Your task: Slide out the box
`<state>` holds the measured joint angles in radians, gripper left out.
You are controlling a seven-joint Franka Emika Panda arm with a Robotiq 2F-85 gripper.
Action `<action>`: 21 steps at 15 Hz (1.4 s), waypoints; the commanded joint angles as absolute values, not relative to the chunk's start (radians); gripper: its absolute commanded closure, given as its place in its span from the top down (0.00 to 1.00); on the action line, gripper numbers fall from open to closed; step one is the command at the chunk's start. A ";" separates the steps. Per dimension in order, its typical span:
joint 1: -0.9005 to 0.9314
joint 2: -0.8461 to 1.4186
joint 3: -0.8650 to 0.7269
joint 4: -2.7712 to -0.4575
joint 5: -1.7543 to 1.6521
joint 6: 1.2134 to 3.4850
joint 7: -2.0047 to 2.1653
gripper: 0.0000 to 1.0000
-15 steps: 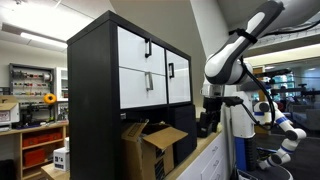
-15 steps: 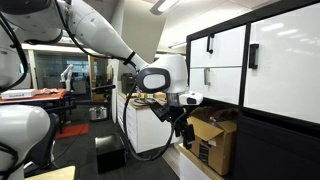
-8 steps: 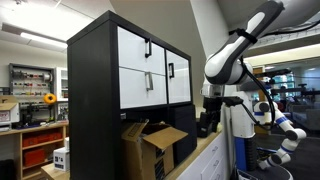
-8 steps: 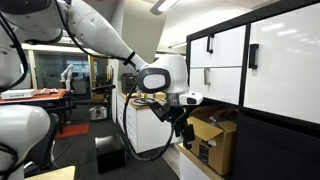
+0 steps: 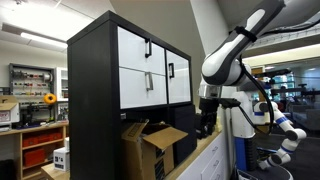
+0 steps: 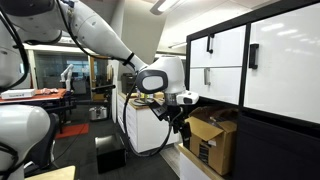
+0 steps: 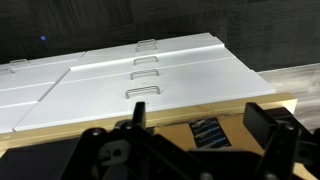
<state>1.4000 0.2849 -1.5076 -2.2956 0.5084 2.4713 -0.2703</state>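
Next, I close my gripper on the top edge of the box's front side [image 5: 163, 137], beside the box's opening. This edge will let me slide the box out.
The box [image 5: 155, 148] is a brown cardboard carton with loose flaps, sitting in the open lower bay of a black cabinet [image 5: 92, 95]. It also shows in an exterior view [image 6: 212, 140] and fills the lower wrist view [image 7: 175, 128], where a dark printed label is visible. My gripper [image 5: 205, 124] hangs just in front of the box in both exterior views [image 6: 177, 127]. In the wrist view the gripper [image 7: 200, 135] is open and empty, its fingers on either side of the box's face.
White drawer fronts with black and silver handles [image 5: 150, 70] sit above the box, and other white drawer fronts with silver handles show in the wrist view [image 7: 140, 70]. A small white box [image 5: 61, 157] stands on a low shelf. A black bin [image 6: 110, 155] is on the floor. A light counter edge [image 5: 205, 160] runs below the cabinet.
The arm has shifted slightly towards the cabinet and the box. The box has not moved.
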 commanded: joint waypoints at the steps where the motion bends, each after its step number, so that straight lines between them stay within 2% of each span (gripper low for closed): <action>1: 1.411 0.274 -1.460 -2.287 0.570 2.545 -0.248 1.00; 9: 1.393 0.260 -1.344 -2.248 0.583 2.711 -0.339 1.00; 10: 1.305 0.144 -1.242 -2.257 0.398 2.777 -0.243 1.00; 14: 1.058 0.071 -0.986 -2.238 0.181 2.810 -0.246 1.00; 15: 1.115 0.123 -1.042 -2.222 0.324 2.794 -0.379 1.00; 21: 1.010 0.139 -0.947 -2.177 0.482 2.768 -0.614 1.00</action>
